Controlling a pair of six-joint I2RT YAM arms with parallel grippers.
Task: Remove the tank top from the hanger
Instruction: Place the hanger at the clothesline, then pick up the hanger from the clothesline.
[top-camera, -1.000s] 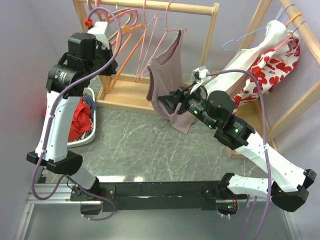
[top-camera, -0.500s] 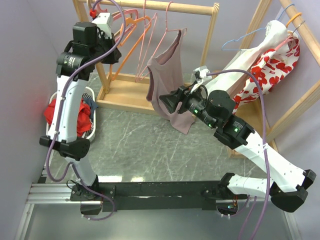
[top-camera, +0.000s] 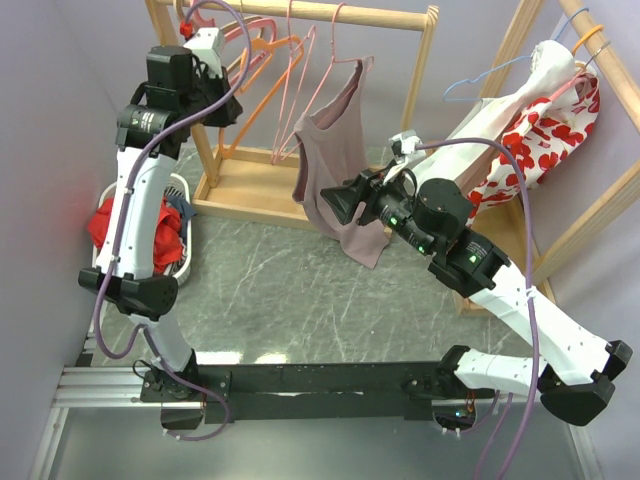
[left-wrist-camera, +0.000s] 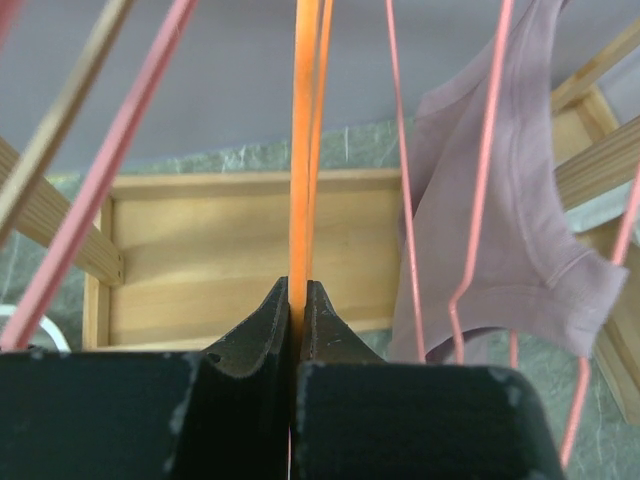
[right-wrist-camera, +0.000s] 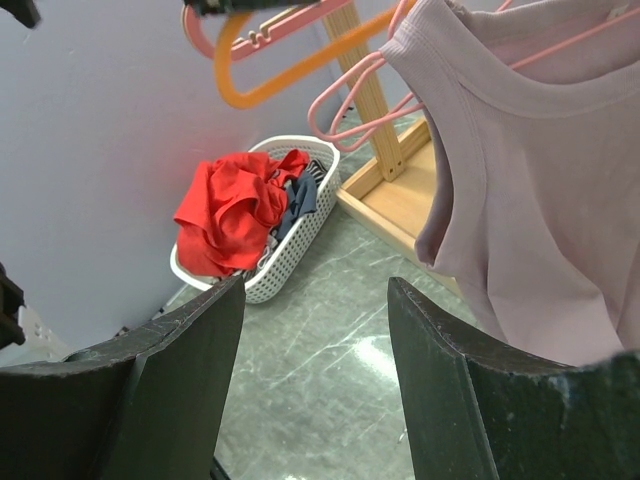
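Note:
Tank top hangs on thin pink hanger; my left gripper, shut on orange hanger, should open and grip the tank top's near strap (top-camera: 303, 124).
A mauve tank top (top-camera: 335, 150) hangs from a thin pink hanger (top-camera: 322, 60) on the wooden rail (top-camera: 340, 13). The left wrist view shows the tank top (left-wrist-camera: 520, 220) to the right of my fingers. My left gripper (top-camera: 225, 100) (left-wrist-camera: 297, 286) is high at the rail's left end, shut on an orange hanger (top-camera: 262, 78) (left-wrist-camera: 303, 150), not on the pink one. My right gripper (top-camera: 335, 205) (right-wrist-camera: 315, 285) is open and empty, just in front of the tank top's (right-wrist-camera: 530, 200) lower part, close to the cloth but apart from it.
A white basket (top-camera: 176, 272) (right-wrist-camera: 300, 215) holding red clothes (top-camera: 140, 225) stands at the left wall. The rack's wooden base (top-camera: 255, 190) lies under the hangers. A second rack at the right carries a red-and-white garment (top-camera: 540, 135).
The left arm dipped slightly and swung back to the rail's left end, where it now grips the orange hanger; it has slowed over the last half second but is still moving. The right arm barely moved.

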